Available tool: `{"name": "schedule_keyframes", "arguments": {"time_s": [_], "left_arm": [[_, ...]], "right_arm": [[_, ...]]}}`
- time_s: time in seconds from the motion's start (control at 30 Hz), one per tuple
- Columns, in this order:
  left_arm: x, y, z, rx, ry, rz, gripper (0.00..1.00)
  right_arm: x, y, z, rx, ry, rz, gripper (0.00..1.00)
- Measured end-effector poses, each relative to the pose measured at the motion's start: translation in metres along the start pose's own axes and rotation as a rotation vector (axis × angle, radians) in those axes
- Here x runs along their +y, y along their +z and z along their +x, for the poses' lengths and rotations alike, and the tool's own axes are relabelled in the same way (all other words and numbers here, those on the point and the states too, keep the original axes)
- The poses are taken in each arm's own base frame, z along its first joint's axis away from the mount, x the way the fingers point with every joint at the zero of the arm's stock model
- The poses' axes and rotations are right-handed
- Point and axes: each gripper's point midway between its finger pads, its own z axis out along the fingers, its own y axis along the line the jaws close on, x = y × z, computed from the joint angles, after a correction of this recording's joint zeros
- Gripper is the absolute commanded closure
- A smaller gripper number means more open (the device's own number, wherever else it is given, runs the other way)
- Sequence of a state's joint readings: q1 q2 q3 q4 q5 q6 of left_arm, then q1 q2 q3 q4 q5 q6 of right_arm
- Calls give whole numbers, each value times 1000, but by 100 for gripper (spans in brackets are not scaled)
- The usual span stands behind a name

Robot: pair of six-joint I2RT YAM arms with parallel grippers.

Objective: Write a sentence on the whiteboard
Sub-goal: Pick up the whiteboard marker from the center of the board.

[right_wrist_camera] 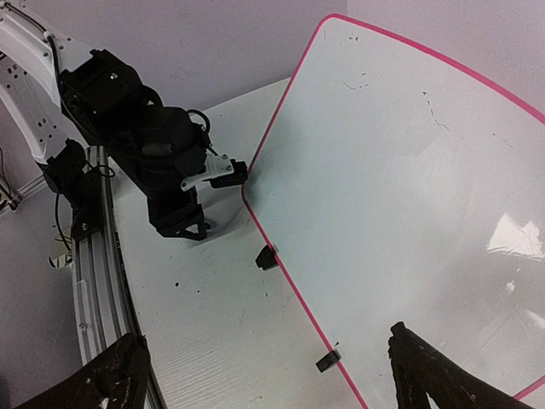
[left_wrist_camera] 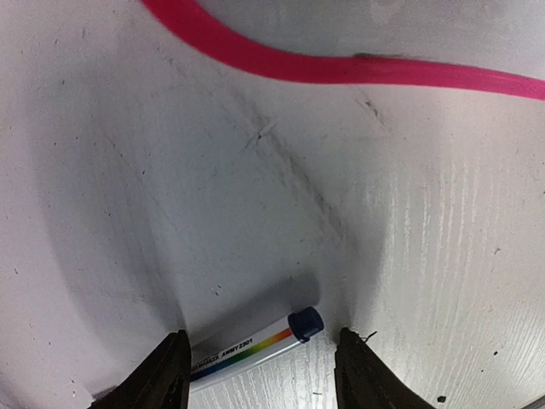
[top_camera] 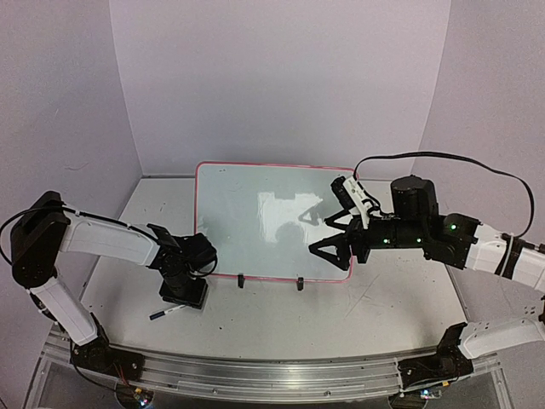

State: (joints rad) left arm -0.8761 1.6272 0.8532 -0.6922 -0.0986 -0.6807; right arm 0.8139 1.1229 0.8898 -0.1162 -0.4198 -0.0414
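Note:
The marker slants from one finger toward the other. My left gripper should swing it crosswise to the fingers and pinch the marker's body (left_wrist_camera: 277,337) near this end.
The whiteboard (top_camera: 255,213), glossy white with a thin pink frame and two black clip feet, stands on the table in the middle; its surface shows only faint specks and glare. A white marker (left_wrist_camera: 247,351) with a rainbow stripe and dark blue cap lies on the table just off the board's lower left corner, and it also shows in the top view (top_camera: 168,313). My left gripper (left_wrist_camera: 262,377) is open, pointing down, with its fingers either side of the marker's rear end (top_camera: 184,296). My right gripper (top_camera: 324,236) is open and empty in front of the board's right part.
The board's pink frame (left_wrist_camera: 341,68) curves past just beyond the left gripper. Two clip feet (right_wrist_camera: 266,256) sit on the board's bottom edge. The aluminium rail (top_camera: 272,375) runs along the near table edge. Purple walls close the back and sides.

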Motion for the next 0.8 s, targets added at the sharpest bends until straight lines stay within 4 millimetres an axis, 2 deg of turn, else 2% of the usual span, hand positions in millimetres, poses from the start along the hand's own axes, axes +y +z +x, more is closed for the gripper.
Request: {"name": "schedule_keyframes", "arguments": {"time_s": [0.3, 0.6, 0.8], "left_arm": [[4, 0, 3, 14, -21, -25, 65], [-3, 2, -1, 5, -2, -41, 83], [-4, 3, -4, -8, 2, -46, 81]], "right_arm": [[1, 0, 1, 1, 1, -5, 2], [0, 1, 3, 4, 13, -3, 2], [0, -1, 1, -2, 18, -1, 2]]}}
